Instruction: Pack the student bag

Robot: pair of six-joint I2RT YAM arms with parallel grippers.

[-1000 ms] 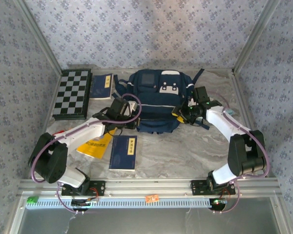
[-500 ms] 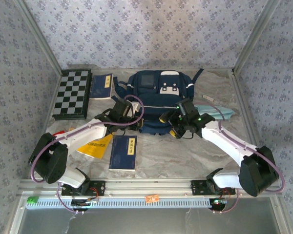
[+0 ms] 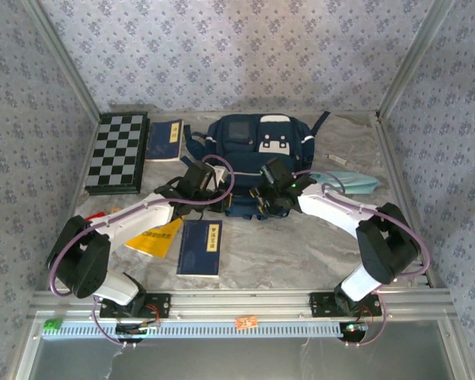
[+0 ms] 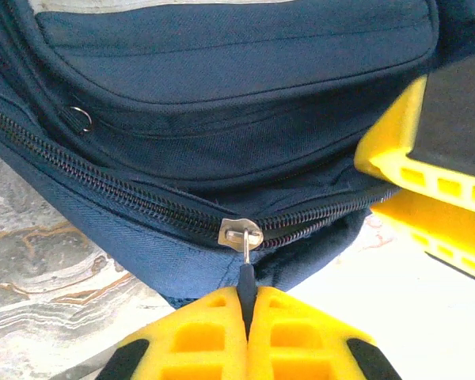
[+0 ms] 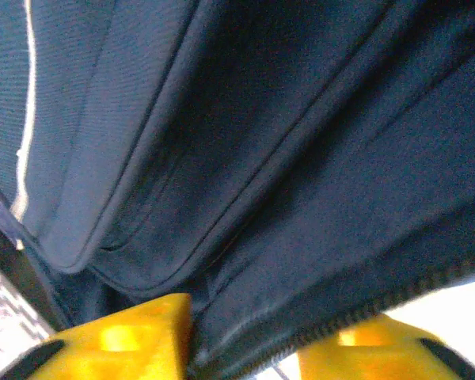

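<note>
My left gripper is at the dark tab. I will let go of it at the student bag's side edge (image 3: 205,168), below the strap that faces the chessboard.
The student bag (image 3: 257,150), navy with white patches, lies at the back middle of the table. My left gripper (image 3: 220,190) is at its near left edge, shut on the dark tab of the metal zipper pull (image 4: 241,235); the yellow fingers (image 4: 198,332) meet around the tab. My right gripper (image 3: 263,203) is at the bag's near edge, just right of the left one. Its yellow fingers (image 5: 134,336) have a fold of bag fabric and zipper edge (image 5: 245,317) between them. The right gripper's fingers (image 4: 427,166) also appear in the left wrist view.
A chessboard (image 3: 117,152) and a blue book (image 3: 166,140) lie at the back left. A second blue book (image 3: 200,247) and a yellow booklet (image 3: 154,236) lie near the left arm. A light-blue pouch (image 3: 356,182) and a pen (image 3: 338,161) are right of the bag.
My right arm swung left from the bag's right side to its near edge, and its jaws widened, then closed onto the fabric. The left gripper kept hold of the zipper pull.
</note>
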